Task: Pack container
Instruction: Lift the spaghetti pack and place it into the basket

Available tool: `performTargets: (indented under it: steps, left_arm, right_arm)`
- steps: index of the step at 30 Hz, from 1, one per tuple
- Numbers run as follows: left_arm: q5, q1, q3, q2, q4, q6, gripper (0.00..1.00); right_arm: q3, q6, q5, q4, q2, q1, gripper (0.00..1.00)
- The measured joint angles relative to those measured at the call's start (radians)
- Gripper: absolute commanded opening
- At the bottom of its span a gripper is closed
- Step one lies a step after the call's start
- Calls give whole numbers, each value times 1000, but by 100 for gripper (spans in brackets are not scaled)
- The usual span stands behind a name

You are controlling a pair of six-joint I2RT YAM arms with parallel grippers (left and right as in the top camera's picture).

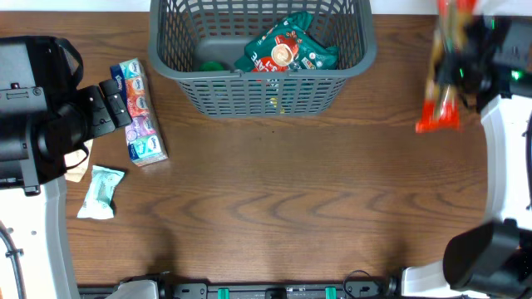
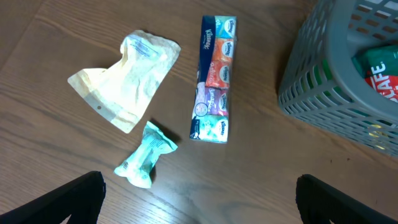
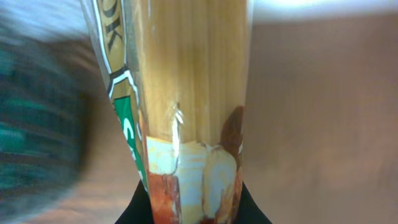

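Next, I release the spaghetti packet inside the container with my right gripper, between the container's front side and the red and green packet (image 1: 253, 63).
The dark grey lattice container (image 1: 353, 66) stands at the back middle of the table with a red and green packet (image 1: 287, 51) inside; its corner shows in the left wrist view (image 2: 311, 93). My right gripper (image 1: 455, 62) is shut on a long spaghetti packet (image 1: 440, 75), blurred, held in the air right of the container; it fills the right wrist view (image 3: 186, 106). My left gripper (image 2: 199, 199) is open and empty above the table, near a tissue multipack (image 2: 213, 79), a small teal packet (image 2: 144, 155) and a beige pouch (image 2: 127, 78).
The tissue multipack (image 1: 137, 112) lies left of the container, the teal packet (image 1: 101, 191) near the left arm. The beige pouch (image 1: 77, 162) is mostly hidden under the left arm.
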Motion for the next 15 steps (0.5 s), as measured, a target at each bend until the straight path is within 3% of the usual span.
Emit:
performTargets:
  steps: [4,12,15]
  left_arm:
    - [0,0,0,0,0,0,99]
    - [0,0,0,0,0,0,99]
    - [0,0,0,0,0,0,99]
  right_arm:
    - [165,-280,-16,56,-42,168,1]
    - [197,-743,-105,193,-47,447,1]
    - [197,-822,-140,270,-3,505,1]
